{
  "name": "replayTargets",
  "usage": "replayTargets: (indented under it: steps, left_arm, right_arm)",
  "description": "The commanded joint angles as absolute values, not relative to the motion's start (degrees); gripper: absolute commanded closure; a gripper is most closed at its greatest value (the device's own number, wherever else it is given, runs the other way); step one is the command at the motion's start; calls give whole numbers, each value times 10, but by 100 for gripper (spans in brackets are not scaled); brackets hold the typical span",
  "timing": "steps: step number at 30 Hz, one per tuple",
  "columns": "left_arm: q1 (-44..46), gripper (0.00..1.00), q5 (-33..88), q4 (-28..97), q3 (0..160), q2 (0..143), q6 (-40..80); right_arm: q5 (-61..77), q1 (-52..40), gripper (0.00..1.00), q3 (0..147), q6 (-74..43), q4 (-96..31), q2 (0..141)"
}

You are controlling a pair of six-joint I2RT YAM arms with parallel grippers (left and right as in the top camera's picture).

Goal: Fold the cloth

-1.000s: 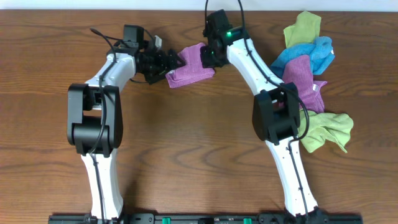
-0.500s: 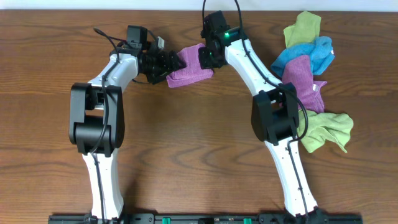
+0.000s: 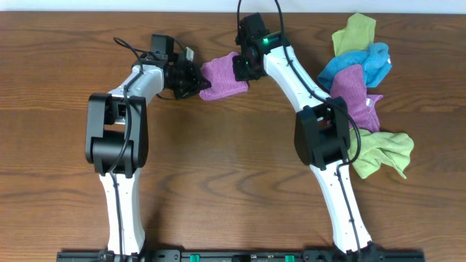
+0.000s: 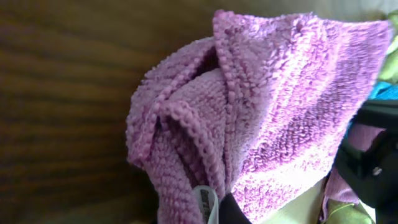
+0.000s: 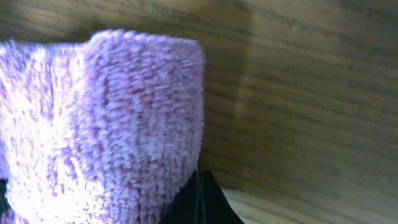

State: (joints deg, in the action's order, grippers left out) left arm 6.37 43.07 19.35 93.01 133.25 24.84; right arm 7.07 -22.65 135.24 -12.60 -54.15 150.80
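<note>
Next, my left gripper lets go of the purple cloth on the bare wood point(image 3: 111, 26) near the table's back edge, on the inner side of my left arm.
A purple terry cloth point(image 3: 222, 76) lies bunched between my two grippers at the back middle of the table. My left gripper point(image 3: 198, 81) is shut on the cloth's left edge. In the left wrist view the folds point(image 4: 280, 93) fill the frame, and the gripper point(image 4: 214, 208) pinches them at the bottom. My right gripper point(image 3: 242, 69) is shut and empty beside the cloth's right edge. The right wrist view has the cloth point(image 5: 106, 118) on the left and the closed dark gripper point(image 5: 200, 199) beside its edge, holding nothing.
A heap of other cloths lies at the back right: a green one point(image 3: 354, 33), a blue one point(image 3: 360, 64), a purple one point(image 3: 357, 91) and a yellow-green one point(image 3: 382, 153). Bare wooden table point(image 3: 233, 167) stretches in front of the arms.
My left gripper has closed from wide open onto the cloth's left edge and moved down a little. The cloth is drawn in more tightly. The right gripper has held still.
</note>
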Motion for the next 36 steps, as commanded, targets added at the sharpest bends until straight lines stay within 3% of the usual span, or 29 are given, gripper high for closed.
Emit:
replayTargets:
  steps: [1, 9, 13, 18, 32, 36]
  left_arm:
    - [54, 94, 452, 170, 933, 1347, 255]
    - [-17, 94, 459, 158, 1087, 1340, 299]
    - [-76, 94, 378, 143, 1177, 1340, 379]
    - [-139, 94, 308, 51, 1176, 1347, 575]
    - [-157, 94, 267, -150, 1174, 1479, 830]
    - [-158, 94, 257, -198, 1174, 1506, 851]
  right_arm:
    - [79, -221, 99, 1358, -132, -552, 1514]
    - [73, -174, 99, 1361, -130, -561, 1454]
    - [73, -150, 99, 1361, -130, -581, 1418]
    - [73, -143, 99, 1361, -130, -596, 1405]
    - [73, -150, 98, 1361, -132, -628, 1405]
    - [73, -150, 99, 1361, -132, -653, 1405]
